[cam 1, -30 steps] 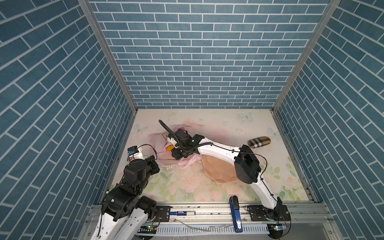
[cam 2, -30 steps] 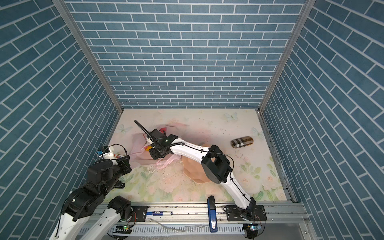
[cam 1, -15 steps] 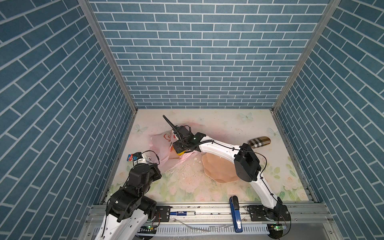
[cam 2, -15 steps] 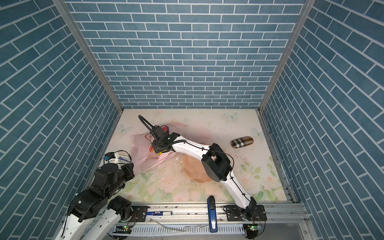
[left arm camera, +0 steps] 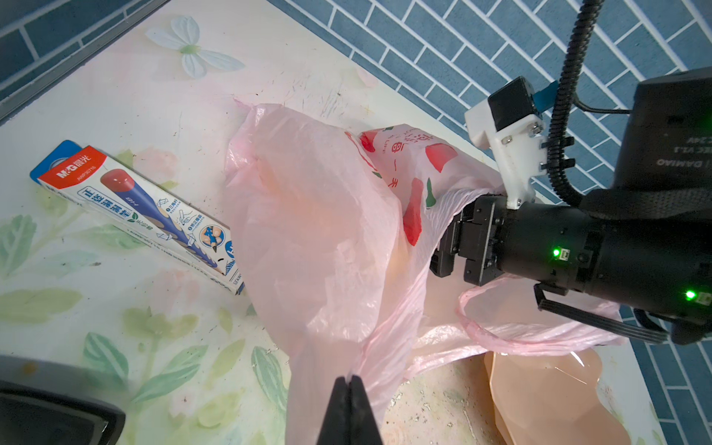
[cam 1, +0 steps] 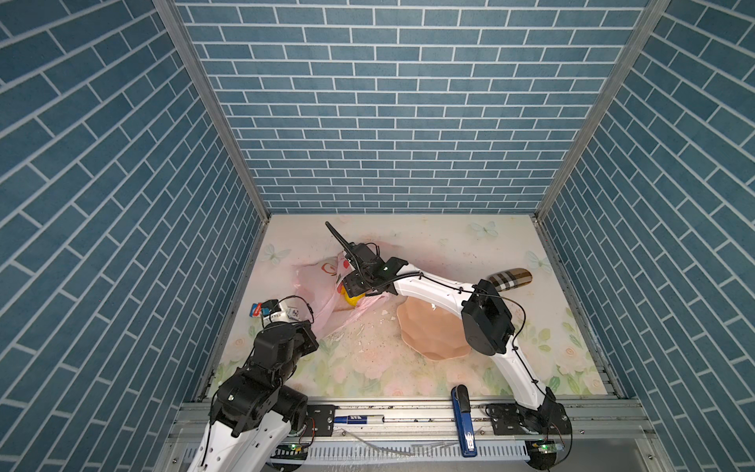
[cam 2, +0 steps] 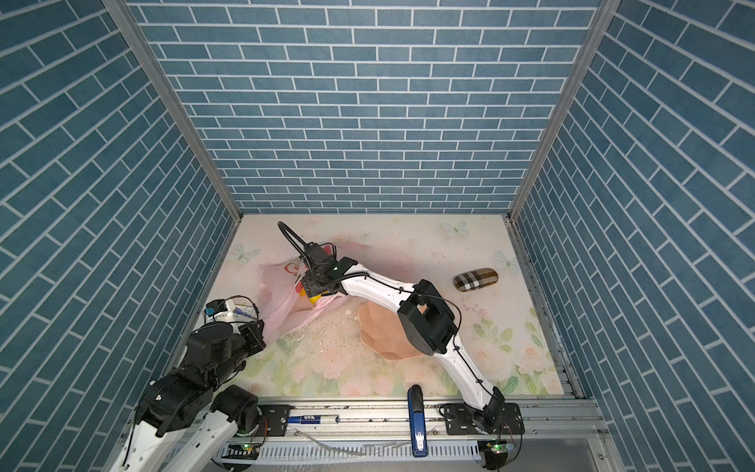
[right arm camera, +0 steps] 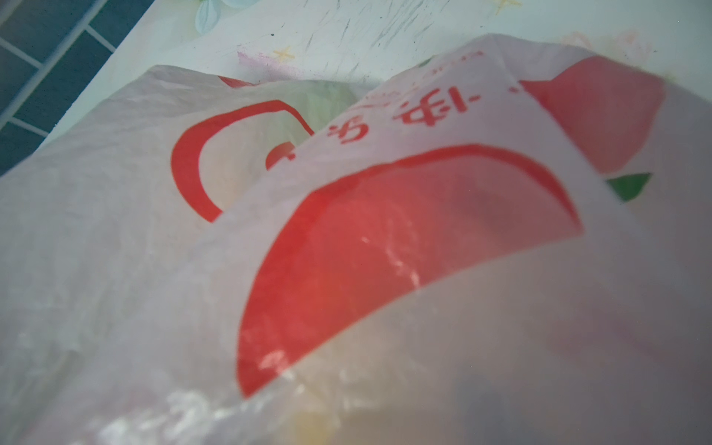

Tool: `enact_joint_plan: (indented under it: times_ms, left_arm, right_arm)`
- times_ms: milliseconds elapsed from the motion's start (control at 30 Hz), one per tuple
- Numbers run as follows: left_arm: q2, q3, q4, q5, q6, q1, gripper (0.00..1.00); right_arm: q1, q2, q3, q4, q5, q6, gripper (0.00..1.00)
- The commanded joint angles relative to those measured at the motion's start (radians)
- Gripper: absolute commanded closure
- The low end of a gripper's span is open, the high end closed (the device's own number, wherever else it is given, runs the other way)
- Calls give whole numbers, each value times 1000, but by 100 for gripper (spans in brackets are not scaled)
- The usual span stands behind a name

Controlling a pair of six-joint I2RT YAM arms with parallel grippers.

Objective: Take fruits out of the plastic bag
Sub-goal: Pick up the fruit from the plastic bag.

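Observation:
The robot's right gripper has film of the plastic bag over its fingers, but the yellow fruit is right beside them, so it should reach further down into the bag and take the yellow fruit point(cam 1: 352, 299).
The plastic bag point(cam 1: 316, 282) point(cam 2: 278, 282) lies crumpled at the left of the table, pale pink with red prints. My left gripper point(left arm camera: 350, 379) is shut on a bunched fold of its near edge and holds the film taut. In the left wrist view my right gripper point(left arm camera: 443, 246) reaches into the bag's mouth, with its fingers hidden by film. Just under it in both top views shows a yellow fruit point(cam 1: 352, 301) point(cam 2: 312, 300). Whether it is held I cannot tell. The right wrist view is filled by the bag point(right arm camera: 346, 231). The other fruits are hidden.
A peach petal-edged bowl point(cam 1: 425, 331) point(left arm camera: 547, 389) stands right of the bag, partly under my right arm. A pencil box point(left arm camera: 138, 215) lies left of the bag near the wall. A plaid case point(cam 1: 510, 279) lies at the right. White crumbs dot the mat point(cam 1: 367, 339).
My left gripper has come down with the bag's fold, stretching the bag. My right gripper has shifted slightly farther back at the bag's mouth.

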Motion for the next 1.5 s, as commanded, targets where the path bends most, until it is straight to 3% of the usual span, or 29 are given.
enact_joint_plan:
  times_ms: [0,667,967,1133,1333,1467]
  left_arm:
    - [9,-11,28,2,-5,1,100]
    - [44,-39,109,-39,-20,1,100]
    - [41,-46,105,-47,-20,1,100]
    - [60,-59,130,-43,-25,1,100]
    - [95,-54,175,-41,-23,0,100]
    - [117,-40,196,-56,-19,1,100]
  right_arm:
    - [-6,36,-3,-13,-25,36,26]
    - [-15,109,6,-11,-65,72,26]
    - [-21,135,25,9,-79,76,38]
    - [-25,127,24,7,-102,69,55]
    - [-25,70,-3,7,-125,40,68]
    - [-21,-9,-62,22,-156,6,72]
